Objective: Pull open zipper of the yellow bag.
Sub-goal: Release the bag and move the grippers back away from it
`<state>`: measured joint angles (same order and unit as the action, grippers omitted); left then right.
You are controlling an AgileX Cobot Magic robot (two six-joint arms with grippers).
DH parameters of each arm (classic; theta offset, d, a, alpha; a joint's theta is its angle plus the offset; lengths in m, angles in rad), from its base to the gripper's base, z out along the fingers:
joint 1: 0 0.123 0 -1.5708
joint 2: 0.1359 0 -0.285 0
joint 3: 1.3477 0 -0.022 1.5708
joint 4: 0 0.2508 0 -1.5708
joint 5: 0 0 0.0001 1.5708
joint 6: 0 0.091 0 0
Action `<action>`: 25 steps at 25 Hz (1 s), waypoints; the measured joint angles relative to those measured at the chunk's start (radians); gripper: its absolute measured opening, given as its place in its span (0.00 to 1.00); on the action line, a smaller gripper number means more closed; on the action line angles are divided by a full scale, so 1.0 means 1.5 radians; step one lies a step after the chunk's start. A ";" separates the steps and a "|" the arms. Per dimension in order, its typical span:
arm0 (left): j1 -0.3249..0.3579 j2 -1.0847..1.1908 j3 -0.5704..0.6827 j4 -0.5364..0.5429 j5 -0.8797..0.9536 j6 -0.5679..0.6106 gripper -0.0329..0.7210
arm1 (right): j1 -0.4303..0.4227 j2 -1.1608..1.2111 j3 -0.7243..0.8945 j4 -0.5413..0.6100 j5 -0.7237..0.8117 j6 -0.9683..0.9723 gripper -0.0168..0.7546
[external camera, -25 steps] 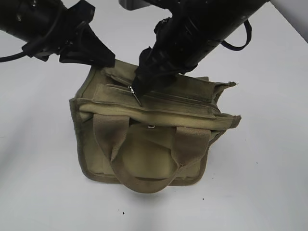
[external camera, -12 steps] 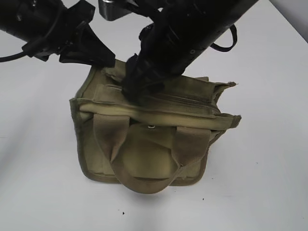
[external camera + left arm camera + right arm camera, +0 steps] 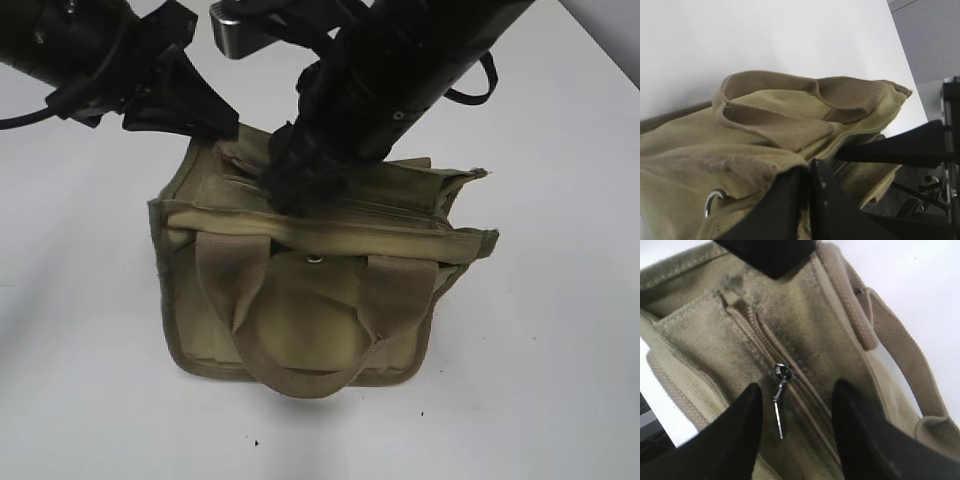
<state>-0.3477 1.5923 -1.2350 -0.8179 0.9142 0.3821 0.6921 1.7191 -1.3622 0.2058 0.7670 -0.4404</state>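
Note:
I will pinch the tab point(image 3: 778, 412) with my right gripper and pull toward the zipper's far end, because the silver pull tab lies loose between its fingers partway along the zipper.
The yellow bag point(image 3: 300, 330) stands upright on the white table, its front loop handle point(image 3: 300, 378) hanging down. My left gripper point(image 3: 222, 128) is shut, pinching the bag's top edge at the back left; in the left wrist view its fingers point(image 3: 807, 170) are pressed together with fabric point(image 3: 740, 145) bunched over them. My right gripper point(image 3: 290, 192) hangs over the bag's top, open. In the right wrist view the zipper point(image 3: 756, 330) runs diagonally, and its silver pull tab point(image 3: 778, 410) lies loose between the spread fingers of the right gripper point(image 3: 797, 385), touching neither.
A silver snap point(image 3: 315, 260) sits on the bag's front under the top flap. A metal ring point(image 3: 712, 201) shows at the bag's side. White table point(image 3: 560, 380) surrounds the bag. The right arm's black finger point(image 3: 890, 150) crosses the left wrist view.
My right gripper has shifted left and lower over the zipper, and its jaws have spread wider. The pull tab, visible earlier in the exterior view, is now hidden behind it. The left gripper has held still.

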 joint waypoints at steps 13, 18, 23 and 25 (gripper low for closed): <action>0.000 0.001 0.000 -0.006 0.008 0.000 0.07 | 0.000 0.022 0.000 -0.027 0.029 0.011 0.02; 0.000 0.001 0.000 -0.010 0.015 0.000 0.07 | 0.001 0.017 -0.001 -0.042 0.058 0.012 0.02; 0.000 0.001 0.000 -0.010 0.013 0.000 0.07 | -0.005 -0.024 -0.001 -0.089 0.107 0.036 0.02; 0.000 0.001 0.000 -0.007 0.012 0.000 0.07 | -0.022 -0.042 -0.001 -0.095 0.132 0.043 0.02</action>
<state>-0.3477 1.5932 -1.2350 -0.8288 0.9324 0.3821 0.6591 1.6565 -1.3631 0.0638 0.9643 -0.3754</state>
